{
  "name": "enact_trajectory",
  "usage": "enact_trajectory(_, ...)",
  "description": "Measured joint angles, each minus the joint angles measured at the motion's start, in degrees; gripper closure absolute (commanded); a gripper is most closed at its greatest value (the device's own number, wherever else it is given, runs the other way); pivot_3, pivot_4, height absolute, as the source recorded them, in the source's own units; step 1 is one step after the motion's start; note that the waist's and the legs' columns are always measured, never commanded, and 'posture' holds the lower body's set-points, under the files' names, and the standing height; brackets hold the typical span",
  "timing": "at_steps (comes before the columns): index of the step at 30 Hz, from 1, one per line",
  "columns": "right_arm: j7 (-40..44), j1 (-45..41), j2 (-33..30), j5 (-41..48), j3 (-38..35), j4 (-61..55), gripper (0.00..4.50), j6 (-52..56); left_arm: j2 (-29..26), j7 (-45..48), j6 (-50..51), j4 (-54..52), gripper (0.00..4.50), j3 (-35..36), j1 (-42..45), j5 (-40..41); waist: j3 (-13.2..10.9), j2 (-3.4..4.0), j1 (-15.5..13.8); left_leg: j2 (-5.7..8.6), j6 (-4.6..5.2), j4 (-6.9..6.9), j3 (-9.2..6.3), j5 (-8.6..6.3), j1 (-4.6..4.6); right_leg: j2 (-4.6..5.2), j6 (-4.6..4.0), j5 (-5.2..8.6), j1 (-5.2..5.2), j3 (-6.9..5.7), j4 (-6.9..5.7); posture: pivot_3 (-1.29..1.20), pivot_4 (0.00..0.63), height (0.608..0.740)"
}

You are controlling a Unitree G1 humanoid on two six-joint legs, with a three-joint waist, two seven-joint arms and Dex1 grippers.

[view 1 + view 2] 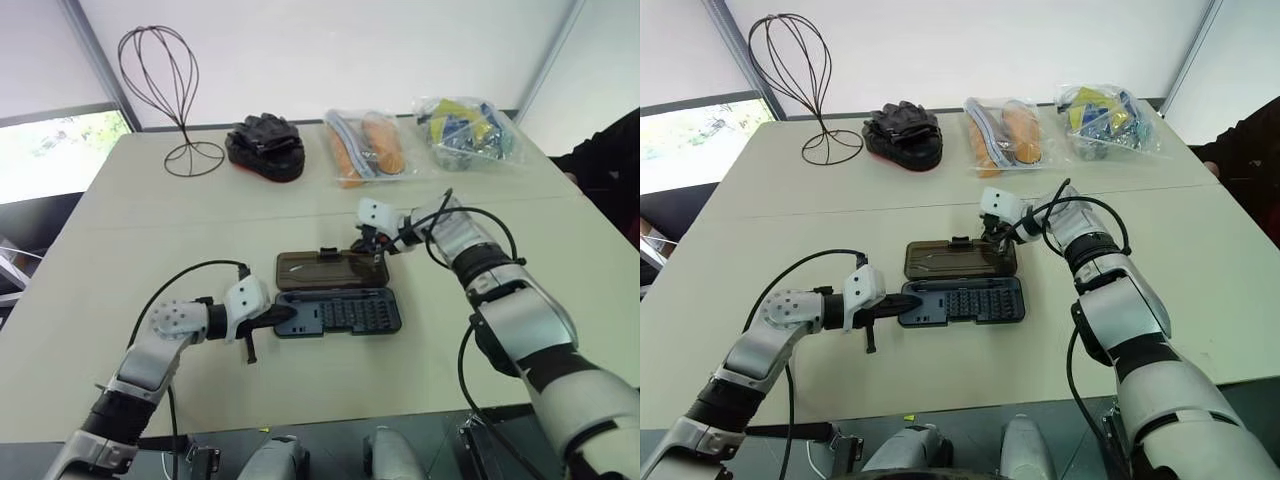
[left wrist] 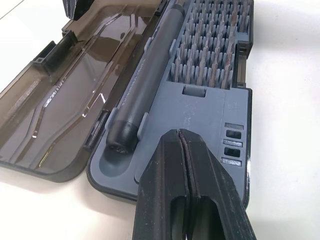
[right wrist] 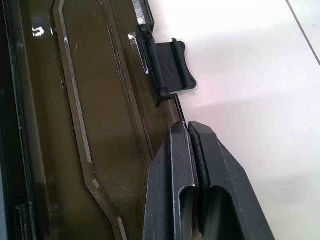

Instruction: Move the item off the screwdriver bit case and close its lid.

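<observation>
Next, my right gripper opens and clasps the rim [image 3: 177,103] of the lid beside the latch tab before lifting, because its shut fingers meet the lid's far rim at a slant.
The screwdriver bit case [image 1: 340,312] lies open in the middle of the table, its grey-blue tray holding rows of bits and a dark screwdriver handle [image 2: 145,85]. The smoky-brown lid [image 1: 325,270] lies flat behind the tray, its black latch tab [image 3: 172,65] on the far edge. My left gripper [image 1: 283,316] is shut, its tips on the tray's left end. My right gripper [image 3: 186,130] is shut, its tips against the lid's far rim beside the latch tab. Nothing else lies on the case, and I cannot tell which thing is the item.
At the back of the table stand a wire head-shaped stand [image 1: 165,90], a black bundle [image 1: 265,148] and two clear bags [image 1: 365,145] [image 1: 465,130]. A person's dark sleeve [image 1: 610,160] shows at the right edge. The table's front edge is near my arms.
</observation>
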State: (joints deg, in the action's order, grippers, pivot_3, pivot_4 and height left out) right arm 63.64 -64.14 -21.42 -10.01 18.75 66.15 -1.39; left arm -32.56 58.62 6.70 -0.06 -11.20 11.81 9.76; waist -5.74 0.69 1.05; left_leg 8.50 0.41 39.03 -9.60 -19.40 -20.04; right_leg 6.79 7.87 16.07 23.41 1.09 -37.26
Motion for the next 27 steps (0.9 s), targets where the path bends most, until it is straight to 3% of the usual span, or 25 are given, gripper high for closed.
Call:
enact_trajectory(3,1.08,0.29,-0.23,0.19,-1.28,0.81,3.2,1.11,0.01,0.0,-0.59,0.58,4.5,-0.04,0.44,0.02,-0.03,0.05,-0.08,0.0,0.0,0.0,0.0,0.0,-0.07,0.01,0.0,0.0,0.05,0.01,0.02,0.0,0.15,0.74)
enact_trajectory(9,2.02,0.32,-0.5,-0.17,-2.42,1.51,0.06,3.06,0.01,0.57,-1.92,2.81,4.5,-0.36,2.07,0.05,-0.13,0.25,0.13,-0.02,0.0,-0.02,0.0,0.0,-0.21,0.02,0.0,0.0,0.2,0.02,0.02,0.0,0.15,0.74)
enact_trajectory(15,2.52,-1.09,0.41,-0.42,-3.26,3.56,0.06,6.93,0.03,0.82,-2.93,3.79,4.5,-0.56,2.52,0.05,-0.12,0.26,0.13,-0.02,0.0,-0.02,0.0,0.0,-0.19,0.01,0.0,0.0,0.17,0.03,0.03,0.0,0.15,0.74)
enact_trajectory(24,3.35,-3.53,2.76,-1.81,-3.88,6.45,4.37,12.17,0.55,-0.7,-3.67,3.95,4.5,-0.88,2.04,-0.02,0.01,0.35,0.03,-0.03,0.0,-0.12,-0.04,0.0,-0.14,0.01,0.0,0.0,0.15,0.04,0.04,0.0,0.15,0.74)
enact_trajectory(27,3.96,-3.14,2.78,-5.09,-1.17,5.9,4.45,8.08,0.59,-2.24,-3.53,3.84,4.5,-0.81,1.33,-0.31,0.41,0.21,0.04,-0.06,-0.01,-0.41,-0.07,-0.01,0.3,0.0,-0.01,0.01,-0.07,0.04,0.07,0.0,0.15,0.74)
